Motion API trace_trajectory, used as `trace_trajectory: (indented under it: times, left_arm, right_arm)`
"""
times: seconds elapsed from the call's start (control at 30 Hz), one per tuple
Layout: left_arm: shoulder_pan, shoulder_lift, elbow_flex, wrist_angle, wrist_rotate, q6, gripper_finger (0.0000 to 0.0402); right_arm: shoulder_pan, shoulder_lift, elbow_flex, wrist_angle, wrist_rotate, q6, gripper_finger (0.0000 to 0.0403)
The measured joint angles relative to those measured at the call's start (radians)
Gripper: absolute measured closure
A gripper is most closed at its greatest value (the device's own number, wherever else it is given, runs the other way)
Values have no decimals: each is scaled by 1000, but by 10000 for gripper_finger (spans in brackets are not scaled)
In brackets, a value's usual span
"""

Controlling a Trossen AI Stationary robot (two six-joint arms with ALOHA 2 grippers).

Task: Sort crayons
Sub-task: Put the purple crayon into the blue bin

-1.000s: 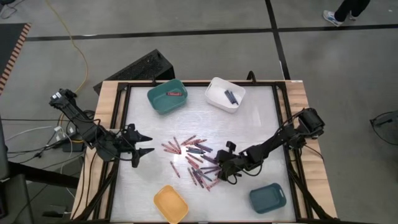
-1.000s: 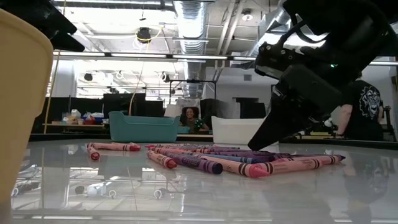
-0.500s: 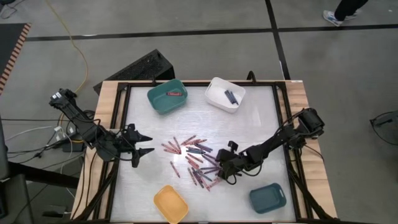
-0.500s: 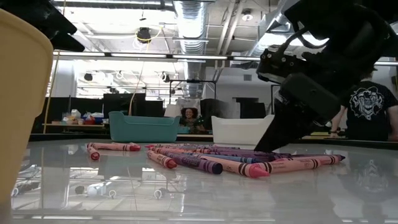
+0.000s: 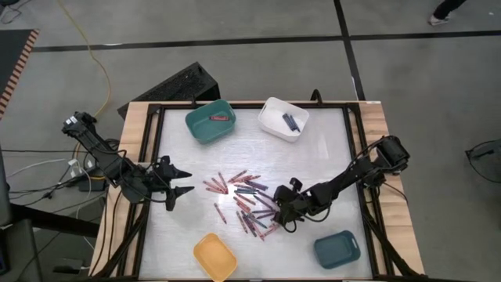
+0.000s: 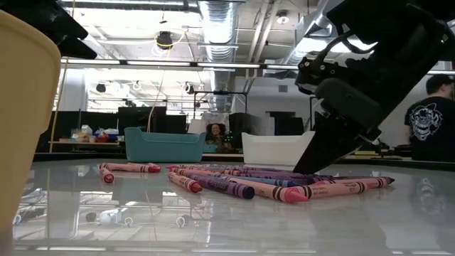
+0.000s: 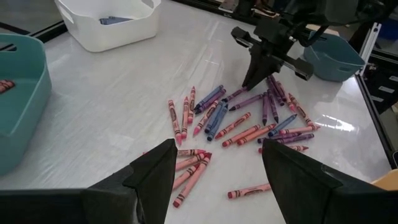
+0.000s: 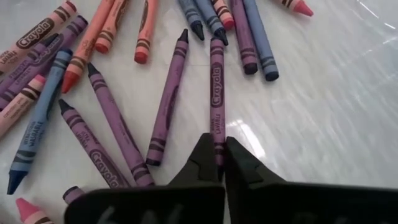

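Next, my right gripper opens and releases the purple crayon inside the small blue bin point(image 5: 337, 250), which is at the near edge of the table.
Several crayons point(image 5: 246, 200), red, pink, purple and blue, lie flat and scattered at the middle of the table point(image 5: 313, 149). My right gripper point(image 8: 219, 158) stands at the pile's right edge point(image 5: 275, 213), tipped down onto the tabletop and shut on one purple crayon point(image 8: 215, 93). The low view shows its dark fingers point(image 6: 306, 165) reaching down to the crayons point(image 6: 249, 181). My left gripper point(image 7: 217, 171) waits open at the table's left side point(image 5: 182, 190), well short of the pile point(image 7: 236, 118), with nothing between its fingers. My right gripper pinches the purple crayon's blunt end point(image 8: 216, 135) between its two fingers. The fingers point(image 8: 202, 157) come slanting down from the table's right side, roughly in line with the crayon. The crayon lies flat on the table, its pointed tip point(image 8: 216, 42) away from the gripper.
A teal bin point(image 5: 200, 129) with a red crayon and a white bin point(image 5: 270, 110) with dark blue crayons stand at the far edge. A yellow bin point(image 5: 215, 257) and a small blue bin point(image 5: 337, 249) stand at the near edge. Other purple crayons point(image 8: 168, 99) lie close beside the held one.
My right gripper has stayed at the pile's right edge while its wrist rolled and tipped a little further down toward the crayons. The crayons lie as before.
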Motion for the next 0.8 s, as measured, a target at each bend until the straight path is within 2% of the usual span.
trace_trajectory:
  times: [0.17, 0.3, 0.47, 0.63, 0.8]
  left_arm:
    - [0, 0, 0, 0, 0, 0, 174]
    - [0, 0, 0, 0, 0, 0, 174]
    - [0, 0, 0, 0, 0, 0, 174]
    - [0, 0, 0, -1, 0, 0, 174]
    - [0, 0, 0, -2, 0, 0, 174]
  right_arm:
    - [5, -26, 10, -20, 8, -3, 399]
    - [14, -96, 33, -72, 19, -21, 399]
    - [68, -232, 77, -258, 19, 8, 399]
    - [181, -380, 134, -466, -107, 166, 399]
    - [354, -466, 167, -640, -234, 460, 399]
